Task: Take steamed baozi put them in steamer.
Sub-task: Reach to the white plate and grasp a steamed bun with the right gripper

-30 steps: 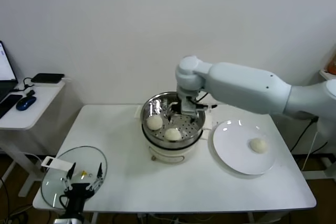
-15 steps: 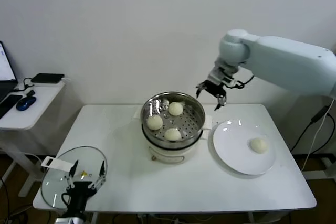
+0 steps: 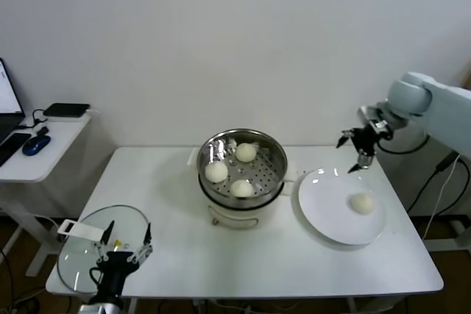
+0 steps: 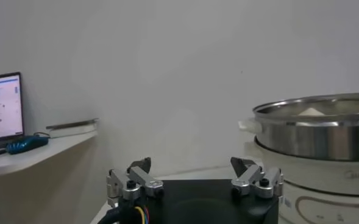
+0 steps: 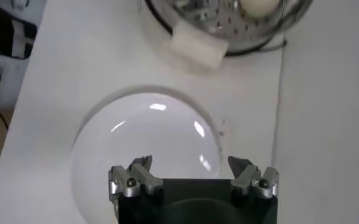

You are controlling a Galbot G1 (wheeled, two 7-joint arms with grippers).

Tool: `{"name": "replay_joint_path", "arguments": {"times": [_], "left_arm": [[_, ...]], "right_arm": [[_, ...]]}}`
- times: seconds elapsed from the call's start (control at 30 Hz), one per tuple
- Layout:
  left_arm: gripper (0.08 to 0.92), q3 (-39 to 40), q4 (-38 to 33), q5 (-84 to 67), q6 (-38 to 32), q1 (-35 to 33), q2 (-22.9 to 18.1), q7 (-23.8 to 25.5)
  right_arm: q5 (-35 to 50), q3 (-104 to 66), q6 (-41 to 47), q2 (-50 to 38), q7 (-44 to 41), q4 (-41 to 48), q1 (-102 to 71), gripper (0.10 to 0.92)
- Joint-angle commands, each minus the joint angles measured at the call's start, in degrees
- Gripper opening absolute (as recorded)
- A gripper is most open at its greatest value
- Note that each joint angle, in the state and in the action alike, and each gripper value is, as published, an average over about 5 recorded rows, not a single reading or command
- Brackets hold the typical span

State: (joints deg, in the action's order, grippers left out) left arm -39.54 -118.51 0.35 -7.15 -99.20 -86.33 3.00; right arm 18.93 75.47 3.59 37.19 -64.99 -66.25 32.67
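The last baozi (image 3: 361,203) on the white plate still belongs in the steamer. So next my right gripper closes around the sides of that baozi.
The steamer (image 3: 219,145) stands mid-table on its cream base and holds three steamed baozi (image 3: 246,152), (image 3: 215,172), (image 3: 241,188). Another baozi (image 3: 361,203) lies on the white plate (image 3: 327,215) to the right. My right gripper (image 3: 350,154) hangs open and empty above the plate's far edge, beyond that baozi. In the right wrist view the open gripper (image 5: 191,165) looks down on the plate (image 5: 145,143), with the steamer (image 5: 228,27) and one baozi (image 5: 258,5) farther off. My left gripper (image 3: 125,244) is parked open at the front left.
A round glass lid (image 3: 81,244) lies under the left gripper near the table's front-left corner. A side table to the left carries a laptop (image 4: 2,112) and a mouse (image 3: 35,144). The steamer's wall (image 4: 325,131) rises well ahead and to the right of the left gripper (image 4: 191,167).
My right arm rose out of the steamer, leaving a third baozi in it, and swung right to above the plate. The left arm stayed put.
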Motion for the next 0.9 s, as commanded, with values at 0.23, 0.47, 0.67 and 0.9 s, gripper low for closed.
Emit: {"name": "replay_joint_path", "arguments": {"times": [0.23, 0.47, 0.67, 0.9], "left_arm": [[0.823, -0.34, 0.44, 0.08, -0.42, -0.69, -0.33, 0.03], [0.823, -0.46, 0.48, 0.11, -0.31, -0.76, -0.54, 0.01], [0.823, -0.68, 0.66, 0.15, -0.15, -0.74, -0.43, -0.01], [0.823, -1.01, 0.87, 0.07, 0.03, -0.56, -0.34, 0.01]], "right_arm": [[-12.61, -19.34, 2.52, -4.49, 0.67, 9.13, -25.73, 0.823], [-21.76, -24.85, -3.4, -0.48, -0.26, 15.16, -30.13, 0.823], [-24.11, -28.26, -4.77, 3.73, -0.24, 20.01, -31.17, 0.823], [-25.65, -29.81, -5.77, 7.85, -0.36, 24.75, -30.86, 0.823]]}}
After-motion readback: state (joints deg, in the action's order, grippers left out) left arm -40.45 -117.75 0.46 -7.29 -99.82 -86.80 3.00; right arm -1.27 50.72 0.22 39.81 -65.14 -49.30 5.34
